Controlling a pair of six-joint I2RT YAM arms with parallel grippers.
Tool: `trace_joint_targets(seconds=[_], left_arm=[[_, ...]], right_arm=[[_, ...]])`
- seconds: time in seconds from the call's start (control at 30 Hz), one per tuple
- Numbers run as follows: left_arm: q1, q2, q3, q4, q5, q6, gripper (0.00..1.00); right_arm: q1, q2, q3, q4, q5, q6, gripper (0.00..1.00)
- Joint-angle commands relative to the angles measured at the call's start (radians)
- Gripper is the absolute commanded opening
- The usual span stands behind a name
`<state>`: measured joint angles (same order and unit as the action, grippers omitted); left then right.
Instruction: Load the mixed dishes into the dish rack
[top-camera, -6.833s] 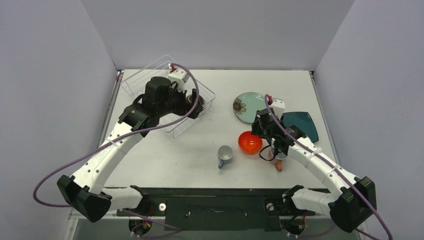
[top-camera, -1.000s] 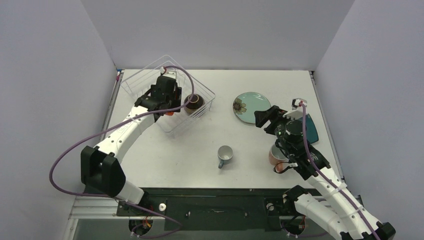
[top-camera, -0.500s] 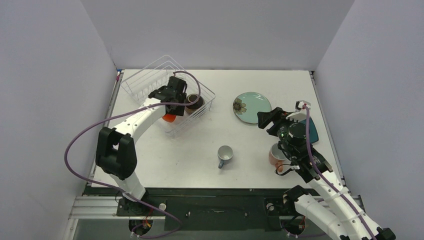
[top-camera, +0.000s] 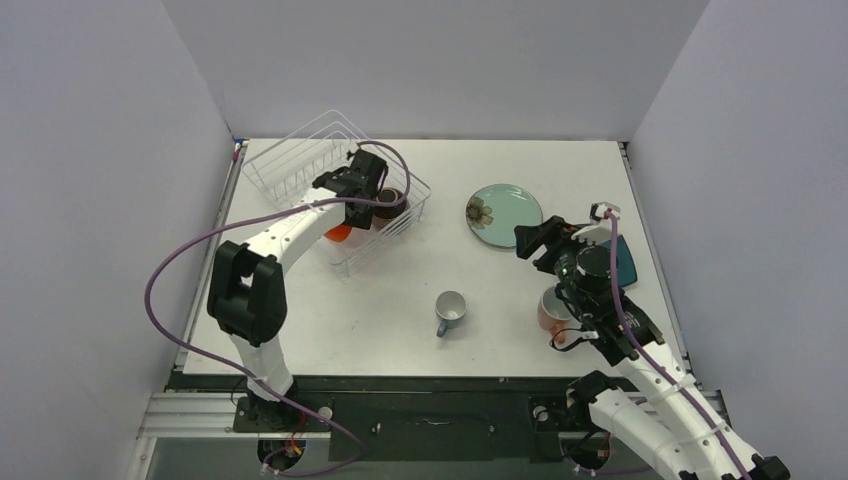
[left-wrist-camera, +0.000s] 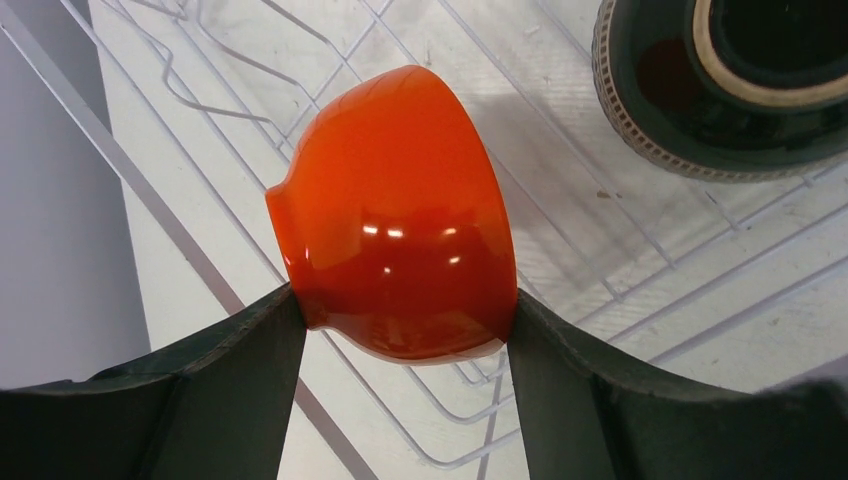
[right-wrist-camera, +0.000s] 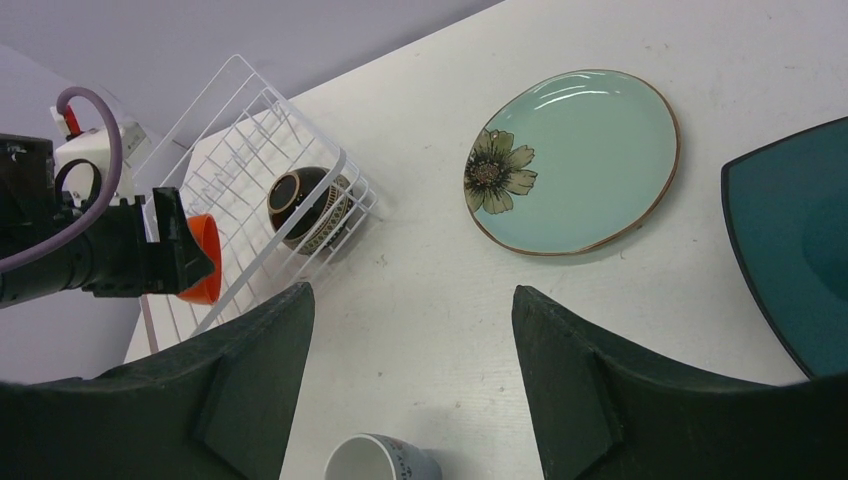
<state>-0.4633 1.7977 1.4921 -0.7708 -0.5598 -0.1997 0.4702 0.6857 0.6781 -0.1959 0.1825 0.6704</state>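
Observation:
I should use my left gripper to set the orange-red bowl down on the wire bottom of the dish rack and let go of it there, close beside the brown bowl (top-camera: 348, 224) (left-wrist-camera: 465, 130).
My left gripper (left-wrist-camera: 405, 293) is shut on the orange-red bowl (left-wrist-camera: 395, 220), which lies on its side low inside the white wire dish rack (top-camera: 285, 160); the top view shows the bowl (top-camera: 338, 234) under the gripper (top-camera: 348, 218). The brown bowl (top-camera: 388, 203) sits in the rack's right corner. My right gripper (right-wrist-camera: 410, 291) is open and empty above the table. The grey-blue mug (top-camera: 449, 312) stands mid-table. The pink mug (top-camera: 553, 312) is beside the right arm. The round pale-teal plate (top-camera: 503, 214) and the dark-teal plate (right-wrist-camera: 800, 240) lie at the right.
The rack's upright wire dividers (left-wrist-camera: 330, 60) stand behind the orange bowl. The left arm's purple cable (top-camera: 200, 240) loops over the table's left side. Grey walls close in the table at left, back and right.
The orange bowl, on the table by the right gripper earlier, is now in my left gripper inside the rack. In the last second it shifted slightly right. The right arm has risen since earlier.

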Motion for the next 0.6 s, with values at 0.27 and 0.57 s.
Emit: trace_joint_targets(seconds=[0.27,0.57], left_arm=[[0.004,0.239,0.344,-0.179,-0.157,-0.051,0.0],[0.002,0.344,0.458,-0.219,-0.163,-0.047,0.12]], right_arm=[[-0.017,-0.056,0.001,0.007,-0.011,0.0,0.68],[-0.02,-0.09,0.005,-0.015,-0.006,-0.006,0.67]])
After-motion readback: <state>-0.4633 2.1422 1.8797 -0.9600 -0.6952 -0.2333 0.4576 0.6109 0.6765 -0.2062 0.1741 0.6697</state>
